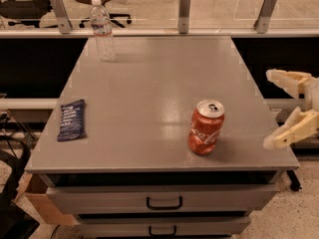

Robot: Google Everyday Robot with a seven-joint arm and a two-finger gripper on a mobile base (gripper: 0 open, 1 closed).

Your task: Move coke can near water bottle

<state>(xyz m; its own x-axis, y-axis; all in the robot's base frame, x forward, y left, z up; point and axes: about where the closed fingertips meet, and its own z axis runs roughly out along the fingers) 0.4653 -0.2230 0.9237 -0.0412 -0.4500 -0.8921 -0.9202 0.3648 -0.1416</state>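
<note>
My gripper goes to the red coke can next and closes around the middle of the can's body (pixel 205 132).
The red coke can (pixel 206 127) stands upright near the front right of the grey table (pixel 149 98). The clear water bottle (pixel 102 30) with a white cap stands upright at the far left corner. My gripper (pixel 273 108) comes in from the right edge of the view, level with the can and to its right, apart from it. Its two pale fingers (pixel 289 131) are spread open and hold nothing.
A dark blue snack packet (pixel 71 119) lies flat near the table's left edge. Drawers (pixel 163 202) with handles sit under the tabletop. A rail with metal posts (pixel 184 5) runs behind the table. A cardboard box (pixel 37 203) sits at the lower left.
</note>
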